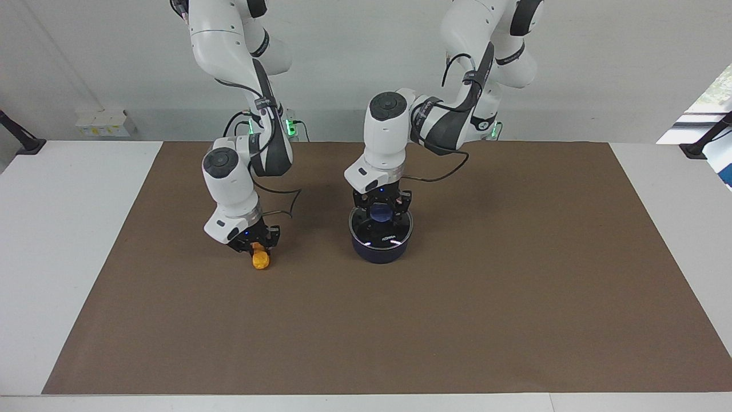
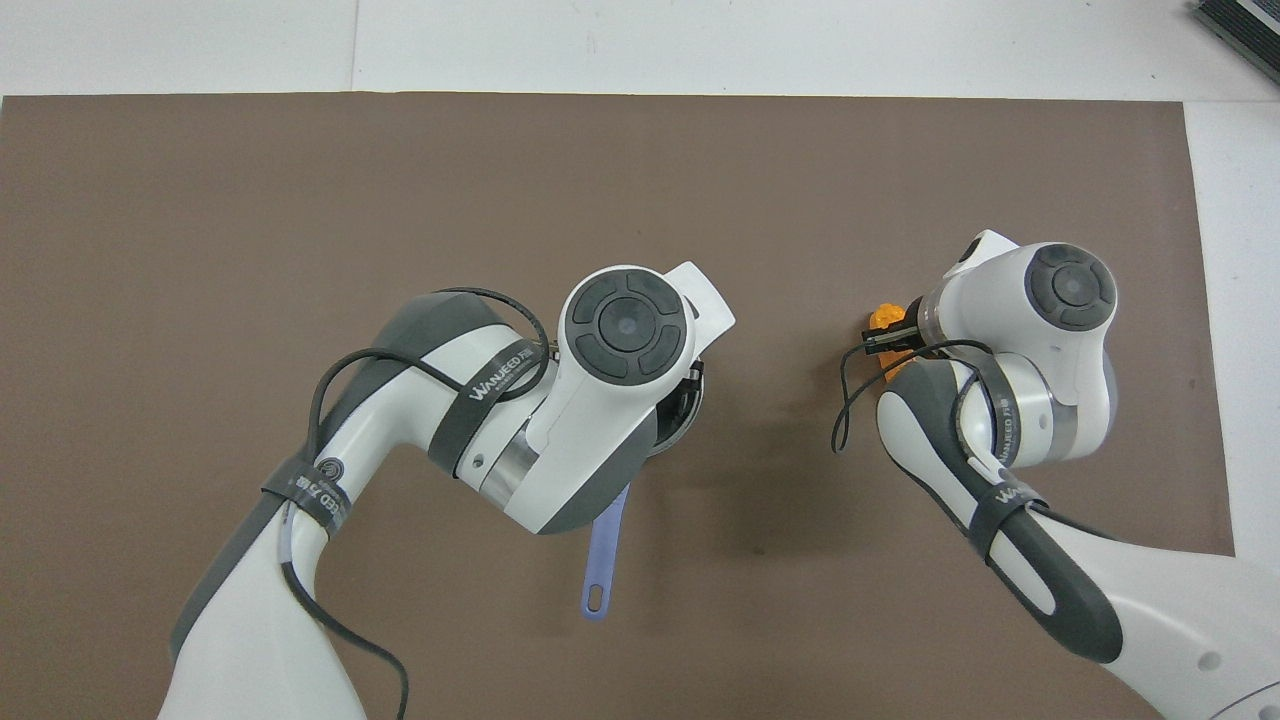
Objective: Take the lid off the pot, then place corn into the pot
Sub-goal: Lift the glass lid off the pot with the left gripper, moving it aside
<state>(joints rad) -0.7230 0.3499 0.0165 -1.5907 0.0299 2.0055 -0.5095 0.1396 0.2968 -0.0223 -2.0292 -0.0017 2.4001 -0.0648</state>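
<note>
My right gripper is going to release the corn on the bottom of the dark blue pot, toward my left arm's side [image 2: 613,376].
The dark blue pot [image 1: 380,250] stands mid-table with the glass lid [image 1: 384,233] on it. Its blue handle [image 2: 604,560] points toward the robots. My left gripper [image 1: 381,209] is down at the lid's blue knob [image 1: 380,213], and its arm hides most of the lid [image 2: 692,398] from above. The orange-yellow corn [image 1: 261,261] lies on the brown mat toward the right arm's end. My right gripper [image 1: 257,247] is down on it and shut around its middle. The corn [image 2: 884,317] shows on both sides of the gripper in the overhead view.
A brown mat [image 1: 514,286] covers most of the white table [image 1: 57,229]. Both arms lean low over the half of the mat nearer to the robots. A dark object [image 2: 1240,25] lies at the table's corner.
</note>
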